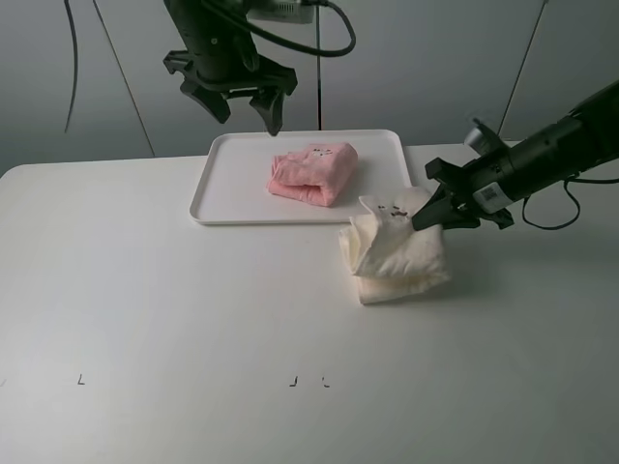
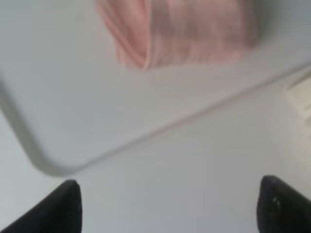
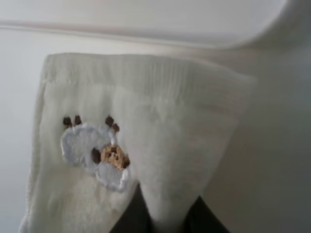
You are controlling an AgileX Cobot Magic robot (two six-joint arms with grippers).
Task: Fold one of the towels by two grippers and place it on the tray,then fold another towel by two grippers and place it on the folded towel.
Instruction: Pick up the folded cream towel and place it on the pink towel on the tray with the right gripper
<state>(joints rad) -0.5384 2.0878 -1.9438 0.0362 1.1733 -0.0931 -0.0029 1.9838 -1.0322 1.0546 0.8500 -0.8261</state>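
Note:
The robot's right gripper should release the cream towel on top of the folded pink towel (image 1: 311,154) in the white tray.
A folded pink towel (image 1: 313,173) lies on the white tray (image 1: 232,179) at the back centre; it also shows in the left wrist view (image 2: 184,31). A cream towel (image 1: 395,251) with a small embroidered animal (image 3: 97,153) lies folded on the table just in front of the tray's front right corner. My right gripper (image 1: 423,218) is shut on the cream towel's upper right edge, and the cloth (image 3: 146,136) fills the right wrist view. My left gripper (image 1: 244,111) is open and empty, raised above the tray's back left part; its fingertips (image 2: 65,206) frame the tray edge (image 2: 29,145).
The white table (image 1: 174,319) spreads to the left and front of the towels. Small dark marks (image 1: 292,381) sit near the front edge. Cables hang against the grey wall behind.

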